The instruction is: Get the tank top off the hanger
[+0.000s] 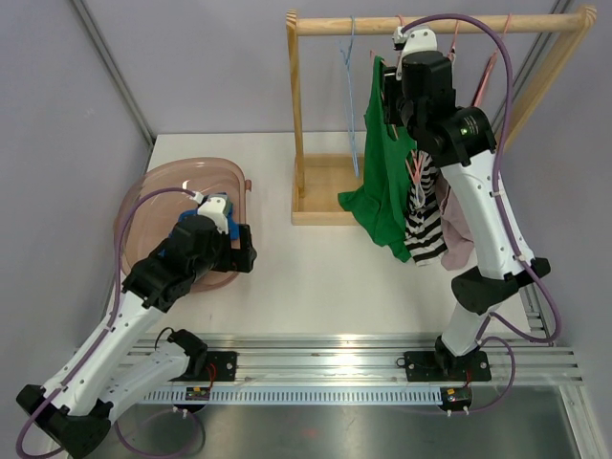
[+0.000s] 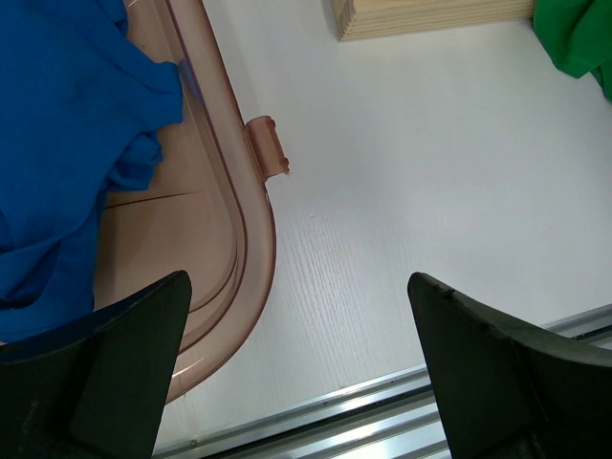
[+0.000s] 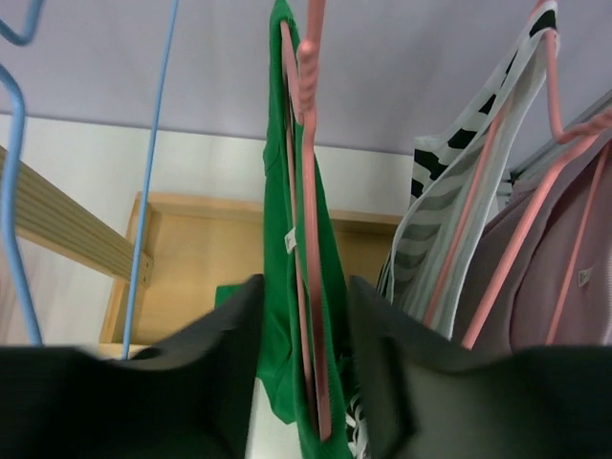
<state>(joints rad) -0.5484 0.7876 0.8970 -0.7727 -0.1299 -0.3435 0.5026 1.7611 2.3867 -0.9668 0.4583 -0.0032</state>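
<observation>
My right gripper should keep closing and take only the pink hanger (image 3: 309, 172) below its twisted neck, because the green tank top still hangs on that hanger and has to come off it.
A green tank top (image 1: 382, 182) hangs on a pink hanger (image 3: 311, 191) from the wooden rack's top rail (image 1: 449, 23). In the right wrist view the green tank top (image 3: 283, 239) and its hanger pass between my right gripper's (image 3: 304, 287) jaws, which stand a little apart on either side of the strap. From above, the right gripper (image 1: 392, 96) is high at the rail, against the top of the garment. My left gripper (image 2: 296, 287) is open and empty over the table, beside the pink basin (image 2: 239, 220); the top view also shows it (image 1: 244, 247).
An empty blue hanger (image 1: 352, 86) hangs left of the green top. A striped top (image 1: 426, 225) and a mauve garment (image 1: 457, 229) hang on pink hangers to its right. The rack's wooden base (image 1: 320, 191) lies below. The basin (image 1: 163, 186) holds a blue garment (image 2: 67, 143).
</observation>
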